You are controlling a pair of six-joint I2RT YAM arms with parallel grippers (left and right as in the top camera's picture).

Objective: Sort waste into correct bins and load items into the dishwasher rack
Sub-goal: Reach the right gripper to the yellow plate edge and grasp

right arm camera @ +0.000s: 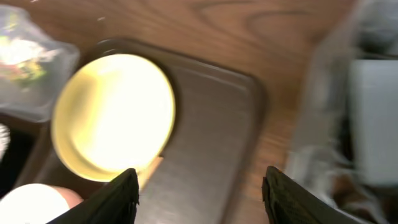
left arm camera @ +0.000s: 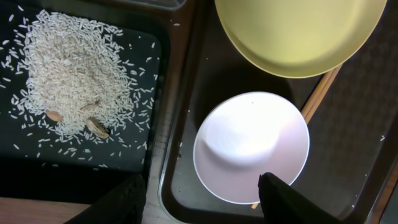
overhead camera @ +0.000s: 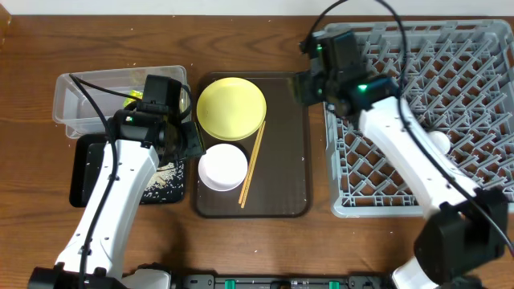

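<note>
My right gripper is to move to the yellow plate next and close on the plate's rack-side rim (overhead camera: 264, 113) (right arm camera: 170, 138), near the far ends of the chopsticks.
The yellow plate (overhead camera: 231, 107) and the white bowl (overhead camera: 222, 167) sit on the brown tray, with the chopsticks (overhead camera: 253, 164) lying beside them. My left gripper (overhead camera: 189, 138) is open and empty. In the left wrist view the left gripper (left arm camera: 202, 199) hangs high over the black tray's right edge, beside the white bowl. Rice (left arm camera: 74, 74) lies in the black tray (overhead camera: 84, 172). The wrapper (overhead camera: 132, 98) lies in the clear tub (overhead camera: 76, 100). My right gripper (overhead camera: 305, 87) is open and empty, over the brown tray's right edge beside the grey rack (overhead camera: 458, 72). A pale blurred item (right arm camera: 373, 124) sits in the rack.
The brown tray (overhead camera: 289, 160) lies between the clear tub and black tray and the rack. A small whitish object (overhead camera: 440, 143) shows in the rack beside my right arm. Bare wooden table (overhead camera: 48, 241) lies along the front and far left.
</note>
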